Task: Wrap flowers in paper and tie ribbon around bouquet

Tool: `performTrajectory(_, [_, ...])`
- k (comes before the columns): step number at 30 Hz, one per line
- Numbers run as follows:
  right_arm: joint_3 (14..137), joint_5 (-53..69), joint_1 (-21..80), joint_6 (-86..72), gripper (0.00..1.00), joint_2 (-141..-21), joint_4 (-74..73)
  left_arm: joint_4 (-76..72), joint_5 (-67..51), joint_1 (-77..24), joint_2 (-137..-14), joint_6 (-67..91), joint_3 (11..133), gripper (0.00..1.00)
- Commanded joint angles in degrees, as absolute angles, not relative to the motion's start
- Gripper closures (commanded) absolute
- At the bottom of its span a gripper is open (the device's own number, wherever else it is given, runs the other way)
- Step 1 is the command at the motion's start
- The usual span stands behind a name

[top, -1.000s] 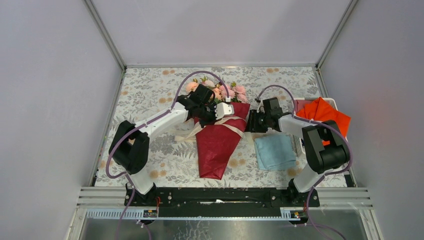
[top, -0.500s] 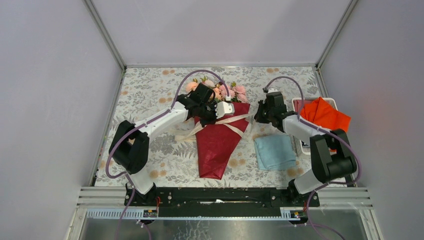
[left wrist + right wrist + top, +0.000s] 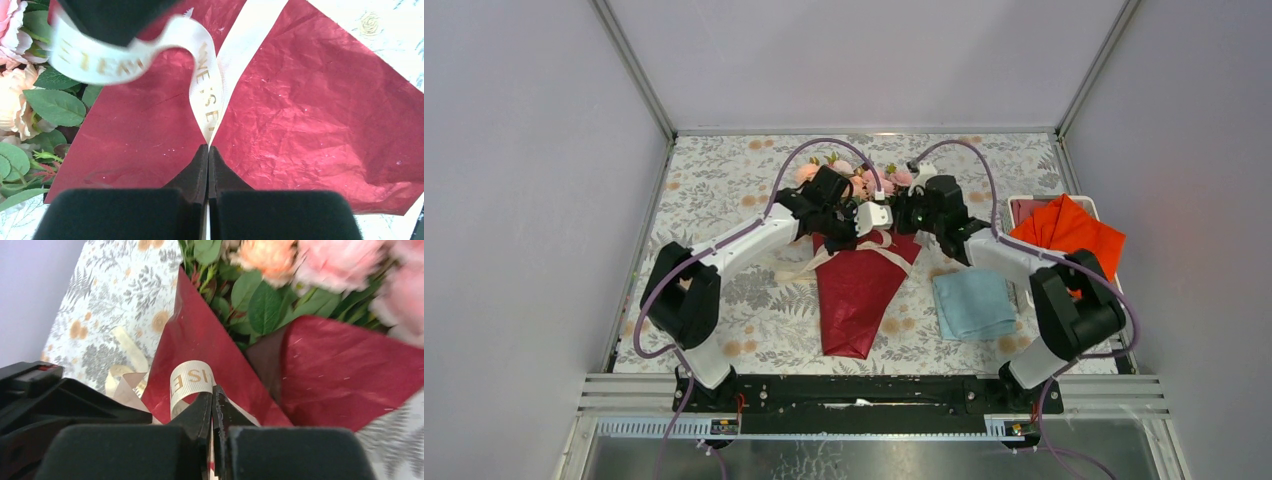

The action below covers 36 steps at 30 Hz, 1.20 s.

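Note:
The curled piece of ribbon in the robot's right gripper bows slack beside the left gripper, so next the right gripper opens and takes the piece of ribbon lying across the red paper point(image 3: 894, 257).
The bouquet point(image 3: 856, 295) lies mid-table, a cone of dark red paper point(image 3: 310, 100) with its point toward me. Pink and peach flowers point(image 3: 864, 180) and green leaves stick out the far wide end. A cream ribbon point(image 3: 207, 100) with gold letters crosses the cone, and loose lengths trail off to the left point(image 3: 809, 262). My left gripper point(image 3: 208, 148) is shut on one strand of it over the wide end. My right gripper point(image 3: 213, 395) is shut on a curled strand point(image 3: 190, 380) right beside it, just above the paper. The two grippers almost touch.
A folded light blue cloth point(image 3: 972, 303) lies right of the bouquet. An orange-red cloth point(image 3: 1069, 228) sits in a white bin point(image 3: 1021, 207) at the right edge. Grey walls close in the printed tablecloth point(image 3: 724, 180) on three sides.
My right gripper has shut on the ribbon and swung left from the bouquet's right edge to over its wide end, next to my left gripper. The left arm has held still.

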State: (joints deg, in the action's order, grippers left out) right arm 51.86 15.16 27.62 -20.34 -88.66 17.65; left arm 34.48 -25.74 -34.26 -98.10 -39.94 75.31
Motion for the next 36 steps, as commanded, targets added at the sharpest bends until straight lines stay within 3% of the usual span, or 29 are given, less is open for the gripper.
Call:
performTrajectory(1, [54.23, 25.69, 27.42, -30.96, 1.0, -95.46, 24.47, 35.02, -29.85, -32.93, -95.63, -38.21, 77.51, 1.0])
performTrajectory(6, [52.99, 33.5, 28.0, -33.64, 1.0, -97.8, 22.43, 34.27, -31.46, -31.06, -95.5, -36.43, 78.13, 1.0])
performTrajectory(12, [55.88, 42.19, 28.78, -26.71, 1.0, -97.16, 4.19, 34.0, -31.84, -30.85, -96.41, -36.47, 78.56, 1.0])
performTrajectory(15, [60.49, 47.3, 28.92, -18.47, 0.91, -99.36, -10.64, 33.88, -32.01, -30.85, -96.88, -36.41, 78.83, 1.0])
performTrajectory(20, [67.57, 42.28, 28.75, -9.68, 0.6, -101.14, -23.68, 33.68, -31.91, -30.85, -97.93, -36.38, 78.93, 1.0])
performTrajectory(29, [75.15, 17.98, 26.27, -5.77, 0.5, -96.51, -28.12, 32.63, -32.11, -30.85, -100.26, -35.8, 79.24, 1.0])
performTrajectory(36, [59.46, 9.94, 29.21, -15.03, 0.52, -82.39, -10.18, 29.75, -31.02, -30.85, -101.34, -34.0, 79.4, 1.0])
